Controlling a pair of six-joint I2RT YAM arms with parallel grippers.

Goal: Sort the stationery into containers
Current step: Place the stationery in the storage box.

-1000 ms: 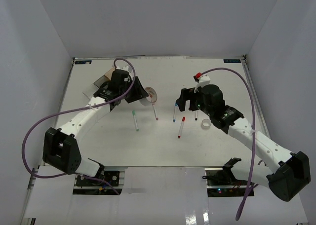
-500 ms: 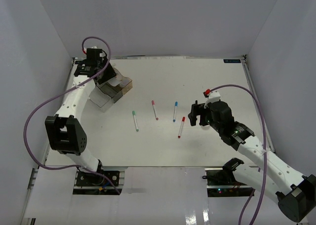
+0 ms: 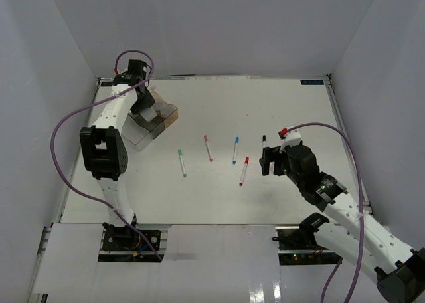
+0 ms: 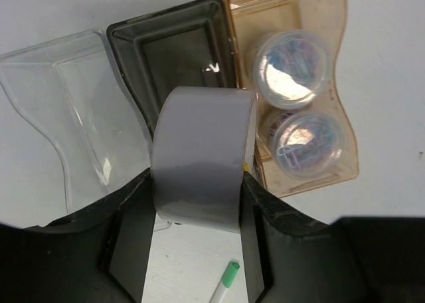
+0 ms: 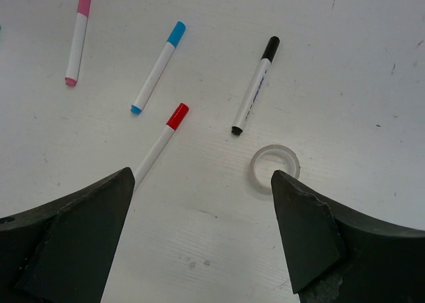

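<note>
My left gripper is holding the silvery tape ring. It will let go of it inside the far half of the dark smoky box (image 3: 141, 115) (image 4: 188, 82).
My left gripper (image 4: 197, 200) is shut on the silvery tape ring (image 4: 199, 157) and holds it upright above the containers (image 3: 161, 119) at the far left. Below it lie a clear box (image 4: 60, 110), a dark smoky box (image 4: 172, 50) and an amber box (image 4: 332, 64) holding two round tubs (image 4: 291, 60). My right gripper (image 5: 202, 177) hangs open over bare table, with the small clear tape roll (image 5: 275, 167) by its right finger. Pink (image 5: 77, 38), blue (image 5: 157, 67), red (image 5: 159, 143) and black (image 5: 255, 85) markers lie ahead of it. The green marker (image 3: 181, 162) lies further left.
White walls close in the table on three sides. The left arm's purple cable (image 3: 66, 150) loops over the left edge. The markers lie in a loose row across the table's middle (image 3: 219, 157).
The left arm swung from mid-table to the far-left containers, carrying the tape ring. The right arm drew back toward the near side, uncovering the black marker.
</note>
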